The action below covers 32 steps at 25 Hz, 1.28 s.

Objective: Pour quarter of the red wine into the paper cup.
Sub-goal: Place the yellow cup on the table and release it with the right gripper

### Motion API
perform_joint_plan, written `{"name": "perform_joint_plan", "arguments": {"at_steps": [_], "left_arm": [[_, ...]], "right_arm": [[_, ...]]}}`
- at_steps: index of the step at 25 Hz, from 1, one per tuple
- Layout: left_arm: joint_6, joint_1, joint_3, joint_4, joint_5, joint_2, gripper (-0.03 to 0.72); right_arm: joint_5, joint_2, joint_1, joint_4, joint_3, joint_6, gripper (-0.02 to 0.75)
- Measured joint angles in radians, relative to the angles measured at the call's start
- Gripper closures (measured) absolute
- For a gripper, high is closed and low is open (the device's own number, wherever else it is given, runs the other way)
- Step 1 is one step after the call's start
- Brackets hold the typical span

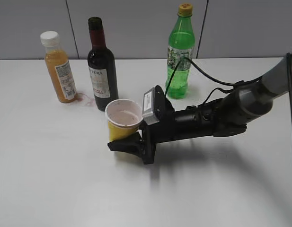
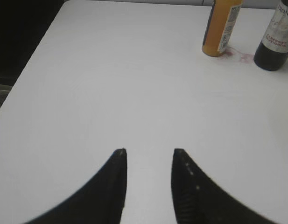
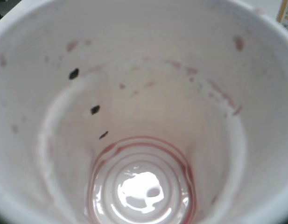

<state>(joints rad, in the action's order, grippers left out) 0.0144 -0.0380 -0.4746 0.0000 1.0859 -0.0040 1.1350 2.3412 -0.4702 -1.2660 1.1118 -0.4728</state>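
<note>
My right gripper should set the paper cup down in front of the gap between wine and soda bottles [image 1: 140,145].
The paper cup [image 1: 123,117] is yellow with a white rim and is held just above the table in front of the red wine bottle [image 1: 102,66]. My right gripper [image 1: 120,140] reaches in from the right and is closed around the cup's lower part. The right wrist view looks straight down into the cup [image 3: 144,93]. Its white inside has reddish smears and a thin red ring at the bottom. The wine bottle stands upright, and its base shows in the left wrist view [image 2: 274,42]. My left gripper [image 2: 148,154] is open and empty over bare table.
An orange juice bottle [image 1: 60,68] with a white cap stands left of the wine and also shows in the left wrist view [image 2: 221,28]. A green soda bottle [image 1: 180,52] stands at the back right. A faint red stain [image 2: 237,55] marks the table between juice and wine.
</note>
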Motion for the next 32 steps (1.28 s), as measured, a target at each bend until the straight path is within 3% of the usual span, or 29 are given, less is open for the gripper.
{"name": "perform_joint_plan", "arguments": {"at_steps": [13,32], "left_arm": [[0.000,0.000,0.000,0.000,0.000,0.000,0.450],[0.000,0.000,0.000,0.000,0.000,0.000,0.450]], "right_arm": [[-0.176,0.003,0.003,-0.052,0.008,-0.015,0.290],[-0.171,0.002,0.055,-0.136,0.011,-0.068,0.290]]}}
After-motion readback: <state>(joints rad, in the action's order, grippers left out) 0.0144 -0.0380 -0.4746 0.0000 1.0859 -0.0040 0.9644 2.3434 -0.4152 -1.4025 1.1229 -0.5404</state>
